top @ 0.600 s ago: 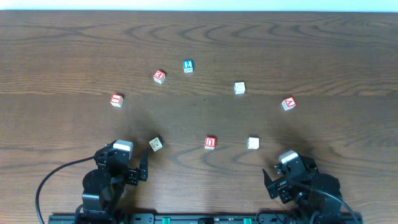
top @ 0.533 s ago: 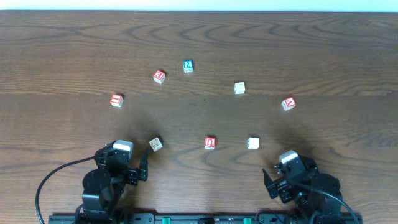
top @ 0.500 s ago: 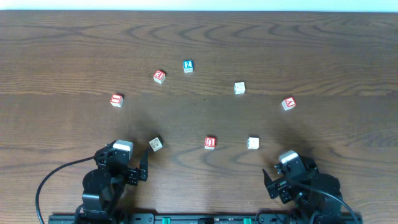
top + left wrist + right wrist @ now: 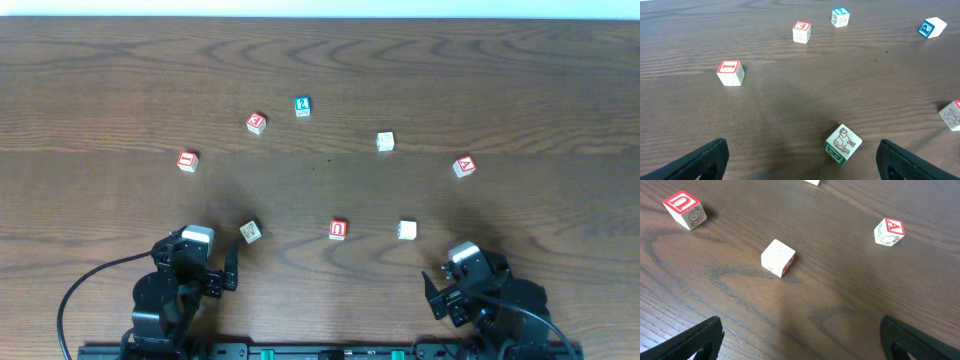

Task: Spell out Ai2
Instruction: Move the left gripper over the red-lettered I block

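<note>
My left gripper is going to close on the sides of the red-framed "I" cube (image 4: 188, 162) (image 4: 731, 74), since that cube gives me the middle letter of Ai2.
The red-framed "A" cube (image 4: 463, 166) sits at the right, also in the right wrist view (image 4: 888, 231). The red-framed "I" cube (image 4: 187, 160) sits at the left, also in the left wrist view (image 4: 731, 73). The blue-framed "2" cube (image 4: 302, 105) sits at the back middle, also in the left wrist view (image 4: 840, 17). My left gripper (image 4: 197, 260) (image 4: 800, 167) is open and empty at the front left. My right gripper (image 4: 465, 273) (image 4: 800, 347) is open and empty at the front right. Neither touches a cube.
A red-framed "U" cube (image 4: 338, 229) (image 4: 684, 209) and a white cube (image 4: 406, 230) (image 4: 778, 257) with a red side lie near the front middle. A green-edged picture cube (image 4: 250, 232) (image 4: 843, 144) lies just ahead of the left gripper. Another red cube (image 4: 256, 122) and a pale cube (image 4: 385, 141) lie farther back.
</note>
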